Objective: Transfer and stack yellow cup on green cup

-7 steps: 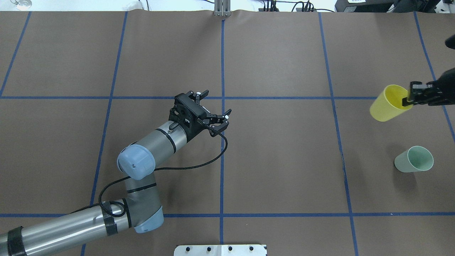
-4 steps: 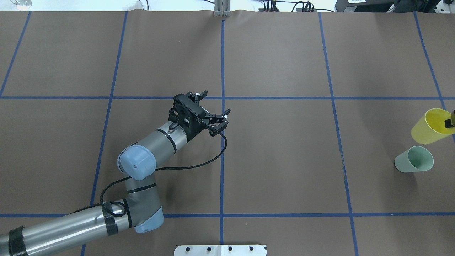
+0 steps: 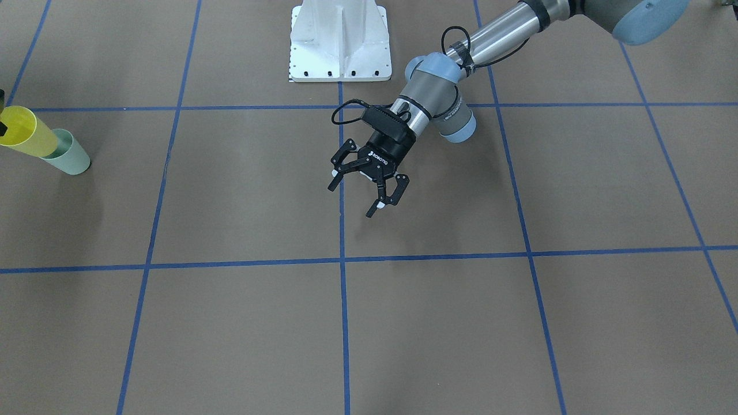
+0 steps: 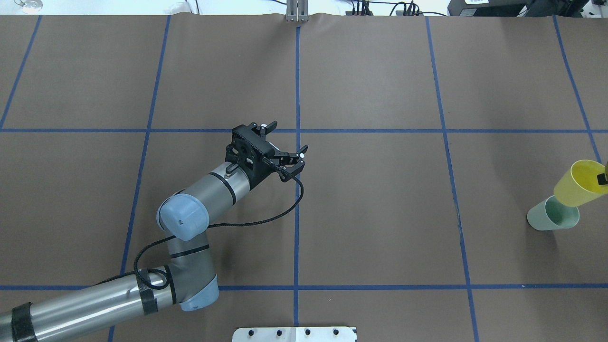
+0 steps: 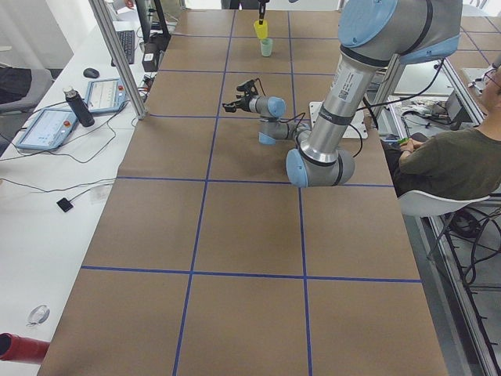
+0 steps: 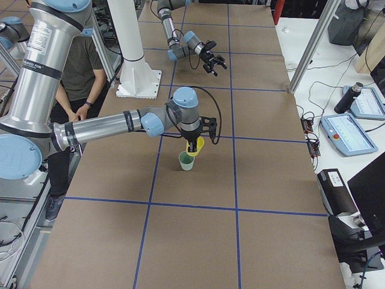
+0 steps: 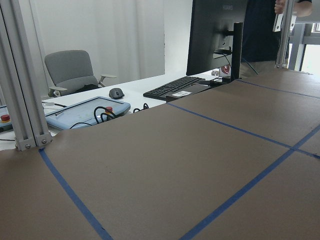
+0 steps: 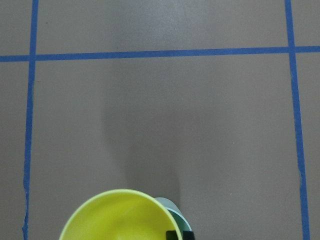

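The yellow cup, now hanging tilted over the green cup's mouth, will be let go by my right gripper, nested down inside the opening of the green cup (image 3: 60,146) (image 8: 171,226).
The yellow cup (image 4: 575,186) hangs tilted at the table's far right, its base over the mouth of the green cup (image 4: 550,217), which stands upright on the table. I cannot tell if they touch. My right gripper (image 6: 194,144) is shut on the yellow cup's rim, with one finger (image 8: 172,234) inside it. The right wrist view looks down into the yellow cup (image 8: 117,216), with the green cup (image 8: 176,212) just behind it. My left gripper (image 4: 288,140) is open and empty above the table's middle, far from both cups (image 3: 23,131).
The brown paper table (image 4: 380,213) carries blue tape grid lines. The white robot base plate (image 3: 340,40) is at the robot's side. A person (image 5: 450,160) sits beside the table. Monitors and keyboards are on side desks (image 7: 180,87).
My right gripper has carried the yellow cup right and toward the robot, from well behind the green cup to right over its mouth. The left arm has not moved.
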Available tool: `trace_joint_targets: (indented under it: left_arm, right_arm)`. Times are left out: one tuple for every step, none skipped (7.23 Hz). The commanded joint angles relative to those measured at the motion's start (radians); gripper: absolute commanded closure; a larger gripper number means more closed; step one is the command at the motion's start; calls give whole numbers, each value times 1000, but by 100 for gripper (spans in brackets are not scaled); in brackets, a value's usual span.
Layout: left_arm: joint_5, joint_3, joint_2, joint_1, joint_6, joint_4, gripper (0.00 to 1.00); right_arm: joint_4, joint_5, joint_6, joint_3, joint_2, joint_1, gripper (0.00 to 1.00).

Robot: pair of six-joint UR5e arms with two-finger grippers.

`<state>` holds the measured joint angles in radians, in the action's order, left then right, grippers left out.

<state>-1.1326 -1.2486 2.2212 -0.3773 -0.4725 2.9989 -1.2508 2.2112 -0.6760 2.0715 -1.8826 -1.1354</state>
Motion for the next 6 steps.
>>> trace_joint_targets:
  left_arm:
    - [0,0,0,0,-2,0,0]
    - [-1,0,0,0,-2,2,0]
    - [0,1,-2,2,-2,0,0]
    - [1,1,-2,2,-2,0,0]
    - [1,1,-2,2,-2,0,0]
    - [1,1,-2,2,-2,0,0]
  right_arm:
    - [98,33,-4,-77,-6,6,100]
    - [102,50,-4,-76,-16,6,100]
    - [102,64,-4,-73,-19,8,100]
    - [102,70,-1,-68,-27,6,100]
    - [105,71,-1,-64,-39,8,100]
    - [109,71,-2,-65,-41,11,100]
